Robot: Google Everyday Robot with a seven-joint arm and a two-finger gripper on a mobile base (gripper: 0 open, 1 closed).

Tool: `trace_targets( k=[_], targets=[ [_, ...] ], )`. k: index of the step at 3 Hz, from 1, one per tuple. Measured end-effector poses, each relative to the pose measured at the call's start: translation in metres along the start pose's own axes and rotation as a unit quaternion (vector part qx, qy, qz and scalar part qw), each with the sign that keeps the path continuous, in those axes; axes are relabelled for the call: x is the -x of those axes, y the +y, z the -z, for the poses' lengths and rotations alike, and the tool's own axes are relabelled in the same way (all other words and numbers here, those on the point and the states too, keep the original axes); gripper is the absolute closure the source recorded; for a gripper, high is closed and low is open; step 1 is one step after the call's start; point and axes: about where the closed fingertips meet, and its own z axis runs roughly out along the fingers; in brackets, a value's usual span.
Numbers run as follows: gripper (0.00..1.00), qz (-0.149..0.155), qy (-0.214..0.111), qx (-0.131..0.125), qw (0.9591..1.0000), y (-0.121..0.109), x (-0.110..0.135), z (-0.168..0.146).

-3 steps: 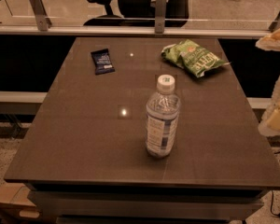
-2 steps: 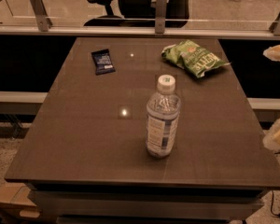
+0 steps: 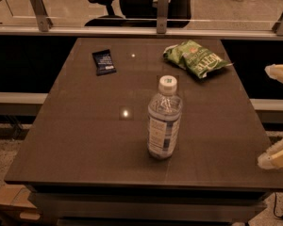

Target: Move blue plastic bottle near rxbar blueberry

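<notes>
My gripper is going to close on the upper body [image 3: 165,115] of the clear plastic bottle, under the bottle's white cap and around the top of its label.
The clear plastic bottle [image 3: 164,119] stands upright near the middle of the brown table [image 3: 85,145], with a white cap and a white-and-blue label. The rxbar blueberry [image 3: 104,61], a small flat dark blue wrapper, lies at the table's far left. My gripper [image 3: 279,117] is at the right edge of the view, beside the table's right side and well right of the bottle. Its two pale fingers [image 3: 279,73] are spread wide apart with nothing between them.
A crinkled green chip bag [image 3: 195,59] lies at the table's far right. A glass railing with metal posts [image 3: 162,11] runs behind the table, with an office chair [image 3: 132,1] beyond it. A cardboard box [image 3: 9,201] sits on the floor at lower left.
My gripper's fingers have moved downward in the view along the table's right side. The bottle, the wrapper and the chip bag have not moved.
</notes>
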Motion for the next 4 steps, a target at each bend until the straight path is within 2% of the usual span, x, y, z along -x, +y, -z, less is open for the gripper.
trace_targets(
  k=[1, 2, 3, 4],
  targets=[
    [0.0, -0.014, -0.069, 0.0, 0.9975, 0.004, 0.008, -0.005],
    [0.0, -0.025, -0.123, 0.0, 0.992, 0.006, 0.015, -0.016],
    [0.0, -0.038, -0.161, 0.013, 0.9862, 0.01, 0.021, -0.034],
    [0.0, -0.047, -0.182, 0.032, 0.9816, 0.014, 0.026, -0.053]
  ],
)
